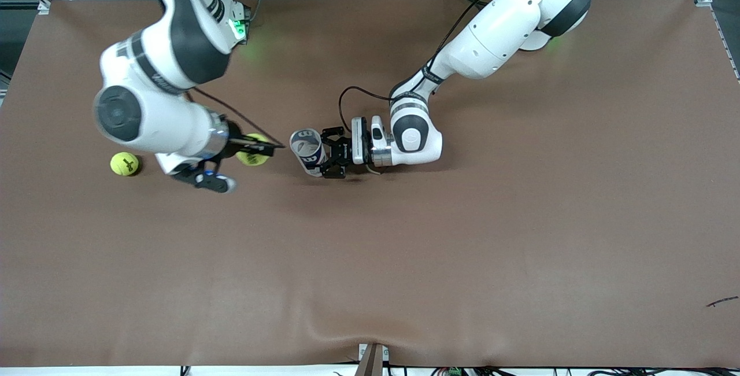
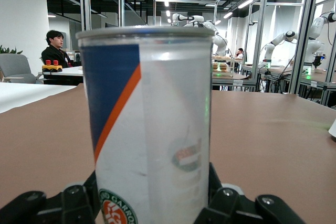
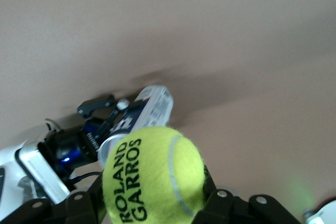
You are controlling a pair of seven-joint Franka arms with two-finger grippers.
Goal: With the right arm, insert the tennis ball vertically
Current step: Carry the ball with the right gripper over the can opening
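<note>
My right gripper is going to release the tennis ball inside the opening of the can [image 1: 309, 147] [image 3: 122, 134] that is held by my left gripper.
My right gripper [image 1: 250, 153] is shut on a yellow-green tennis ball [image 1: 252, 159] and holds it above the table, beside the can toward the right arm's end. In the right wrist view the ball [image 3: 152, 178], printed "ROLAND GARROS", fills the space between the fingers [image 3: 223, 205]. My left gripper [image 1: 324, 154] is shut on a white, blue and orange tennis-ball can [image 1: 305, 149] that stands upright with its mouth open upward. The can [image 2: 152, 119] fills the left wrist view, gripped low on its body. The can [image 3: 149, 107] also shows in the right wrist view.
A second tennis ball [image 1: 125, 163] lies on the brown table cloth [image 1: 462, 237] toward the right arm's end, past the right gripper. The right arm's elbow [image 1: 133, 113] hangs over that area. The cloth's edge nearest the front camera has a wrinkle [image 1: 324, 321].
</note>
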